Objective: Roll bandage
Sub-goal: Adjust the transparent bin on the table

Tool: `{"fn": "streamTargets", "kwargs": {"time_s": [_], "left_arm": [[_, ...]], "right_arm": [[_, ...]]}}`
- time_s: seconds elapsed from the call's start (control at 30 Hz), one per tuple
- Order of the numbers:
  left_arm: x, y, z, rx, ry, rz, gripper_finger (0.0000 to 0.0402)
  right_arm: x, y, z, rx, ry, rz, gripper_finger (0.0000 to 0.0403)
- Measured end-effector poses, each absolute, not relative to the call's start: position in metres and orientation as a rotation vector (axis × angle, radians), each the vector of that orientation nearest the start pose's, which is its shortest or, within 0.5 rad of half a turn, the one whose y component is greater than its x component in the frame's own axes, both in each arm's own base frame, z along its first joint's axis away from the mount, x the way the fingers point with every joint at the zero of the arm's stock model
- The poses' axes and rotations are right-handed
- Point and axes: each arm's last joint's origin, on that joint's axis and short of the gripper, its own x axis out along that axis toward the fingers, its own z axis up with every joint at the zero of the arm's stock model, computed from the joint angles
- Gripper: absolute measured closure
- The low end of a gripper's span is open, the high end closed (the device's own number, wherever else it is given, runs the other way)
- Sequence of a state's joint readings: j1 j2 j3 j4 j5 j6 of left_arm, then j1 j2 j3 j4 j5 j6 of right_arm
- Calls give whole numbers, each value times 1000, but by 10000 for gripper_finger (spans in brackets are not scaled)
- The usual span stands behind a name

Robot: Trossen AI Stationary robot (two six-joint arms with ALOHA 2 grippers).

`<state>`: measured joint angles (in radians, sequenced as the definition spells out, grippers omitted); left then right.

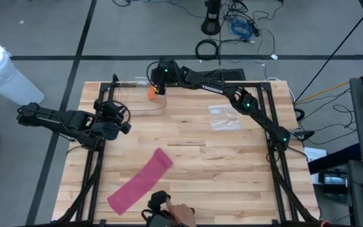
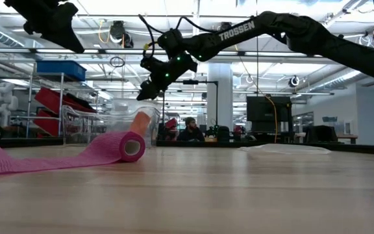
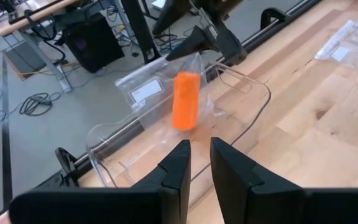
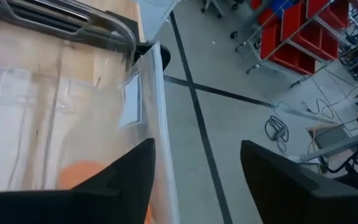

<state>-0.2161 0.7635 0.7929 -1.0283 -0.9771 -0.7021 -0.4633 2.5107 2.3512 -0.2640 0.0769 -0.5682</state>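
I should close my right gripper on the near corner [image 1: 165, 114] of the clear bin, on the side toward the flat second clear bag.
A pink bandage [image 1: 140, 181] lies partly unrolled near the table's front edge, its rolled end [image 2: 132, 146] on the wood and its strip flat. My right gripper [image 1: 159, 81] is open at the back, a little left of the middle, above a clear bag [image 3: 166, 87] with an orange roll [image 3: 186, 101] inside. The bag stands tilted over a clear bin [image 3: 253, 93]. In the right wrist view the bag's edge [image 4: 160, 124] runs beside one finger [image 4: 126, 180]. My left gripper [image 3: 199, 165] is partly open and empty, above the table's left side [image 1: 120, 120]. My right gripper is open with the clear bag's upper edge [image 4: 160, 124] between its fingers, close to one of them. I cannot tell whether that finger touches the bag.
A second clear bag [image 1: 222, 116] lies flat right of the table's middle. A person's hand [image 1: 180, 214] shows at the table's front edge, near the pink bandage. Bare wood lies across the middle and the right.
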Motion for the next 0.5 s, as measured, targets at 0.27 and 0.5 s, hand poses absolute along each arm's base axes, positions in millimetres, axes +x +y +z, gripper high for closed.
{"fn": "streamTargets", "kwargs": {"time_s": [0.27,0.5], "left_arm": [[121,-2,277,-49,582,918,333],[121,-3,262,-51,648,882,333]], "right_arm": [[511,-239,265,-464,519,-390,198],[491,-209,307,-354,559,-198,226]]}}
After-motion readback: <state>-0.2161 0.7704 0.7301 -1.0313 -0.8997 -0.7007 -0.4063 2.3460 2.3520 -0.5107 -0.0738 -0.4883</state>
